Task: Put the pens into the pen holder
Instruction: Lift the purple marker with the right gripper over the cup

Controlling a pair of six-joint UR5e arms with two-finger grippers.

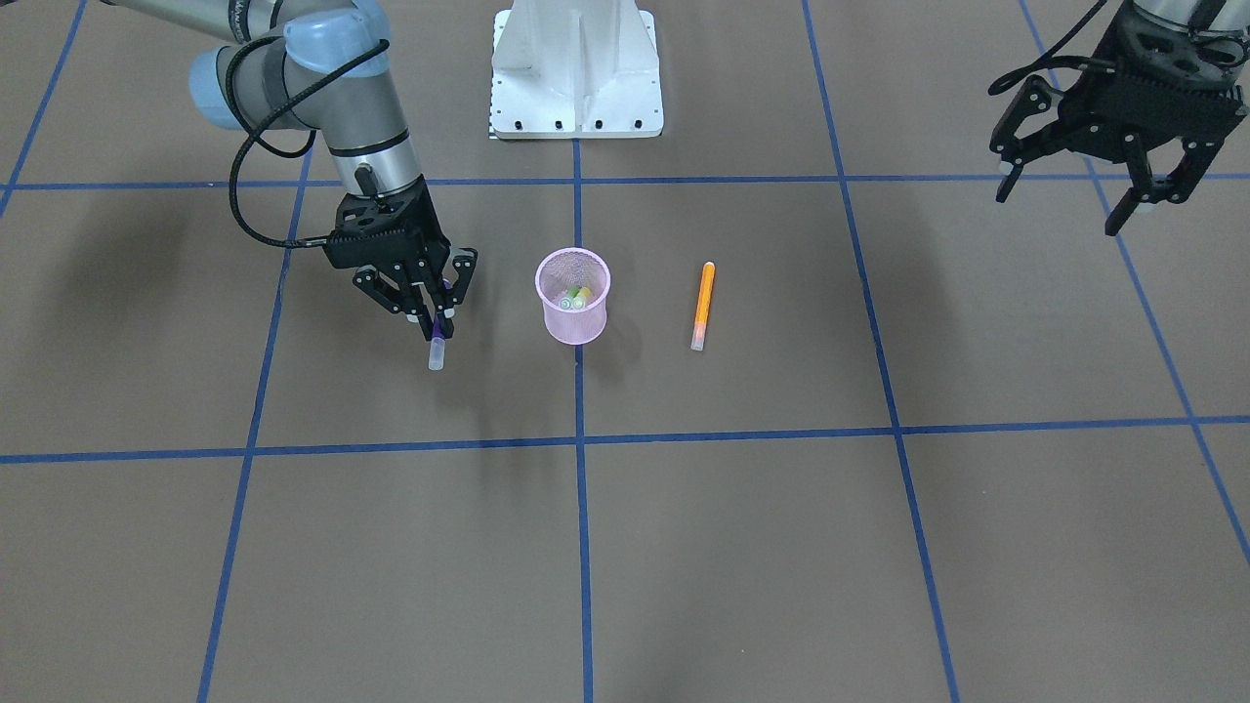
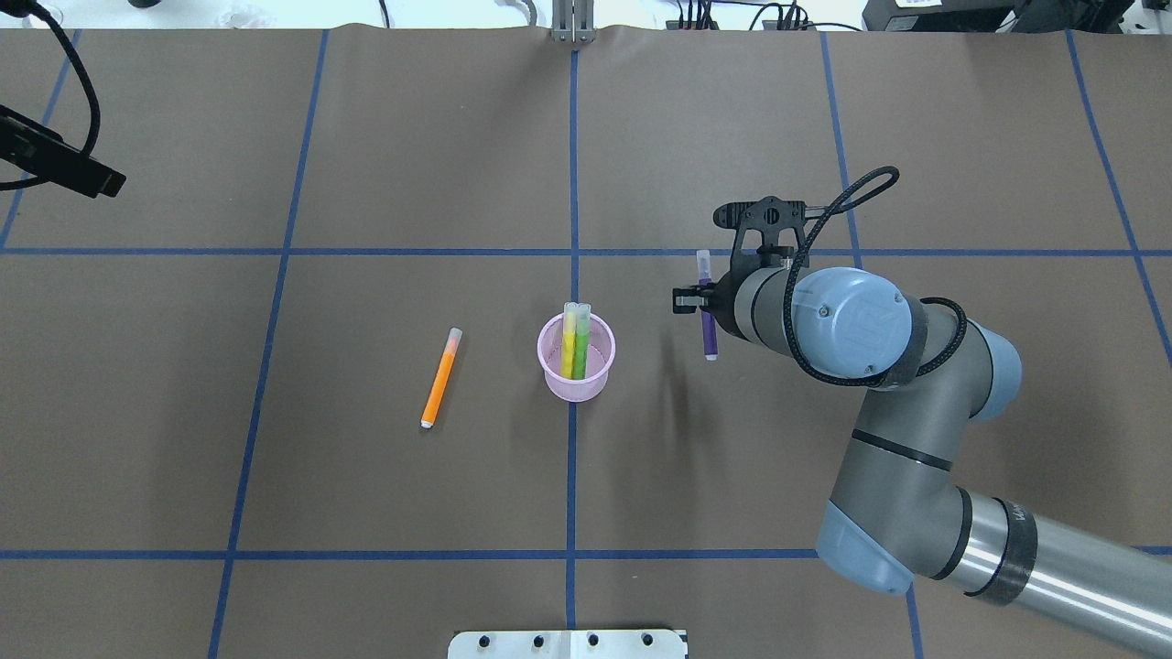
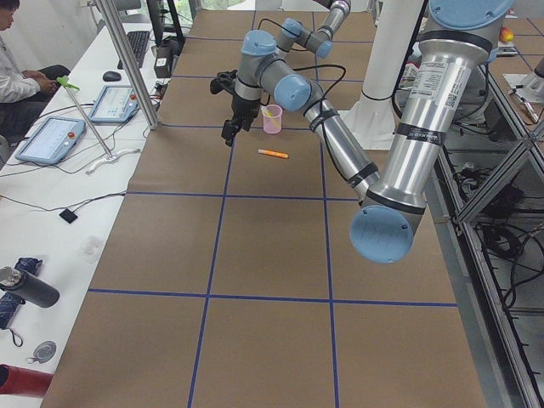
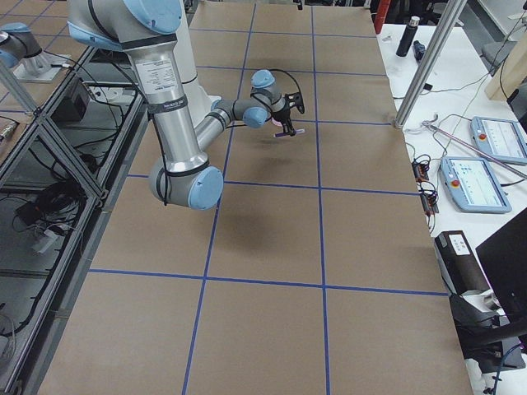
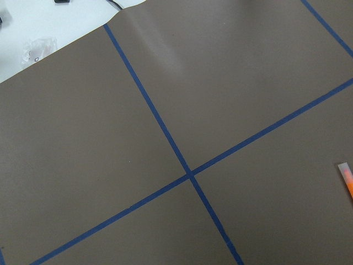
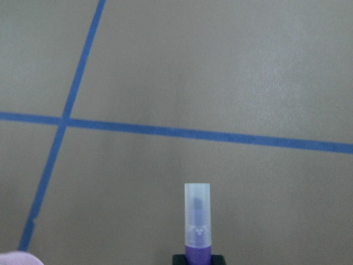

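Observation:
I need to release the purple pen from my right gripper inside the pink mesh pen holder [image 1: 562,298], beside the green and yellow pens.
The pink mesh pen holder [image 1: 576,329] [image 2: 596,379] stands upright at the table's middle with a green and a yellow pen [image 1: 576,296] [image 2: 574,343] inside. My right gripper [image 1: 437,317] [image 2: 700,300] is shut on the purple pen [image 1: 437,350] [image 2: 706,307] [image 6: 197,223] and holds it above the table beside the holder, pale cap pointing away from the robot. The orange pen [image 1: 702,306] [image 2: 440,377] lies flat on the holder's other side; its cap tip shows in the left wrist view [image 5: 346,175]. My left gripper [image 1: 1069,200] is open and empty, high and far off.
The white metal robot base [image 1: 576,68] [image 2: 568,643] stands at the table's robot side. Blue tape lines [image 1: 578,444] cross the brown table cover. An operator [image 3: 17,72] sits at a side desk with tablets, beyond the table's long edge opposite the robot base.

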